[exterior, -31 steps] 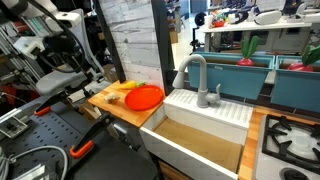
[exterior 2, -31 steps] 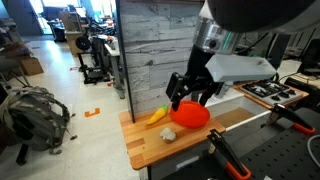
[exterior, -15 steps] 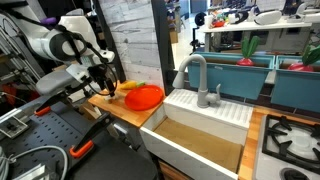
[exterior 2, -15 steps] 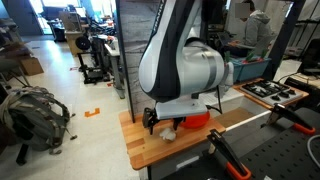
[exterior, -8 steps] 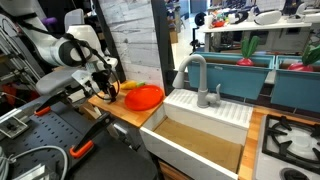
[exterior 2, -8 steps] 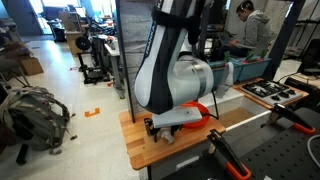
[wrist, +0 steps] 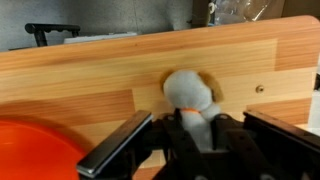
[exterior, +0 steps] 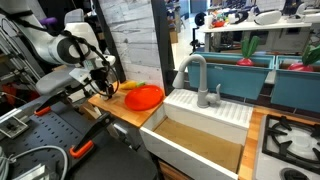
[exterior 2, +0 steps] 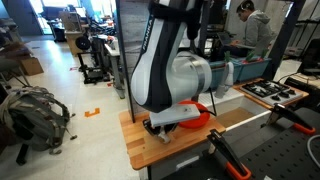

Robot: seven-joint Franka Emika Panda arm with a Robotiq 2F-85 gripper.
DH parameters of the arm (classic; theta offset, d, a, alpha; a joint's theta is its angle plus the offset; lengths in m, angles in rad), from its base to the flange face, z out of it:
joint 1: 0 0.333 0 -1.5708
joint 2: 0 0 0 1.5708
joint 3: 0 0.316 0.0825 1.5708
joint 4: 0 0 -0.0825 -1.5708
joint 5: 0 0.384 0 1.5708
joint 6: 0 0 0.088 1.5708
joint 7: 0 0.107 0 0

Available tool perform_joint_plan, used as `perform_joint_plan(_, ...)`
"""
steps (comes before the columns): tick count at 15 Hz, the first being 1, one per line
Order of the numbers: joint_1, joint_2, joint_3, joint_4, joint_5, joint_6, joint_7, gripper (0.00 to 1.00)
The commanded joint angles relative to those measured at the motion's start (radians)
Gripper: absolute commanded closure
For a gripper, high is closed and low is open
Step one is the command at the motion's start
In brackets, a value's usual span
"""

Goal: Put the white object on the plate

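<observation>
Next, I release the white object on the orange-red plate [exterior: 137, 96], slightly off its middle toward the yellow object.
In the wrist view the white object [wrist: 190, 93], a small rounded soft lump, lies on the wooden counter [wrist: 90, 70]. My gripper [wrist: 198, 132] is shut on its near end, with a dark finger on either side. The orange-red plate [wrist: 35, 150] shows at the lower left of that view, beside the gripper. In both exterior views the gripper [exterior: 105, 88] [exterior 2: 160, 127] is low over the counter next to the plate [exterior: 146, 97] [exterior 2: 203, 109]. In the second the white object shows beneath the gripper.
A yellow object [exterior: 130, 86] lies behind the plate. A white sink [exterior: 200, 140] with a grey faucet [exterior: 193, 75] adjoins the counter. A stove [exterior: 295, 140] lies beyond it. The counter's front edge [exterior 2: 140, 155] is close to the gripper.
The arm came down to the counter beside the plate, and the jaws went from wide open to shut on the white object. The arm has barely moved in the last half second.
</observation>
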Motion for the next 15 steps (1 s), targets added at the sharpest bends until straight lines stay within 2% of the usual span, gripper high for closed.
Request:
perform_joint_plan(1,-0.013,-0.095,-0.002,-0.086,-0.008,0.014,0.009,0.98)
perform_joint_plan(2,-0.032,-0.116,0.006,-0.1,-0.005,0.007,-0.001,1.0)
perform_joint_plan(4,-0.069,-0.16,0.01,-0.132,0.001,0.005,-0.012,0.97)
perform_joint_plan(7,-0.164,-0.192,0.032,-0.138,0.025,-0.002,-0.026,0.97)
perform_joint_plan(12,-0.299,-0.159,0.046,-0.087,0.057,-0.025,-0.033,0.97)
perform_joint_plan(15,-0.339,-0.127,0.037,-0.06,0.072,-0.032,-0.022,0.97)
